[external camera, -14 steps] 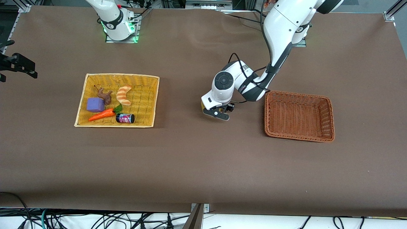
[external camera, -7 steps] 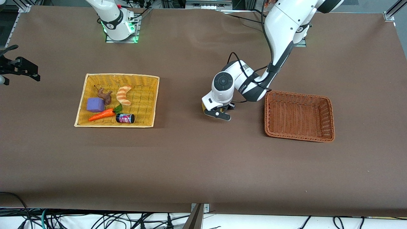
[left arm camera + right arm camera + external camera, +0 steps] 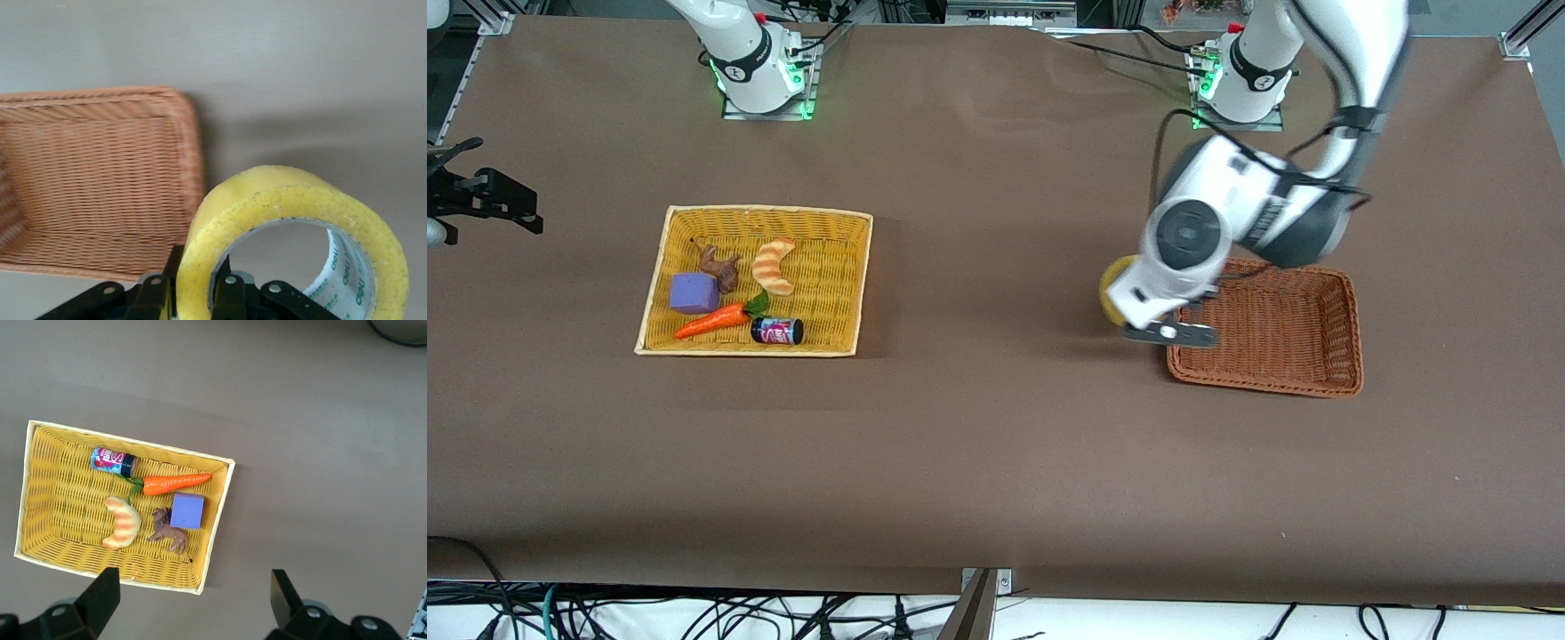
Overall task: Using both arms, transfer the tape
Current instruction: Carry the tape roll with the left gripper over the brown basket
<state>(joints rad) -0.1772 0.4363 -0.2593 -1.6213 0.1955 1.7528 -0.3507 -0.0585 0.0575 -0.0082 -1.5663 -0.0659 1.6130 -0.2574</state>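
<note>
My left gripper will release the tape next. It will let the tape go near the middle of the brown basket (image 3: 1253, 327) (image 3: 97, 180), flat on the basket's woven bottom.
The tape (image 3: 1114, 286), a yellowish roll with a grey core, is held in my left gripper (image 3: 1170, 334). The gripper hangs in the air over the edge of the brown basket (image 3: 1263, 388) that faces the right arm's end of the table. In the left wrist view the tape (image 3: 267, 207) stands on edge, with one finger inside the ring and one outside, and the gripper (image 3: 199, 283) is shut on its wall. My right gripper (image 3: 482, 192) is up in the air at the right arm's end of the table. It is open and empty (image 3: 193, 593).
A yellow basket (image 3: 747, 353) holds a striped croissant (image 3: 774, 265), a carrot (image 3: 711, 322), a purple block (image 3: 694, 292), a small can (image 3: 777, 332) and a brown animal figure (image 3: 720, 265). It also shows in the right wrist view (image 3: 220, 513). The brown basket (image 3: 190, 153) has nothing in it.
My left arm has swung from mid-table toward the brown basket, carrying the tape to its edge. The right gripper has barely shifted.
</note>
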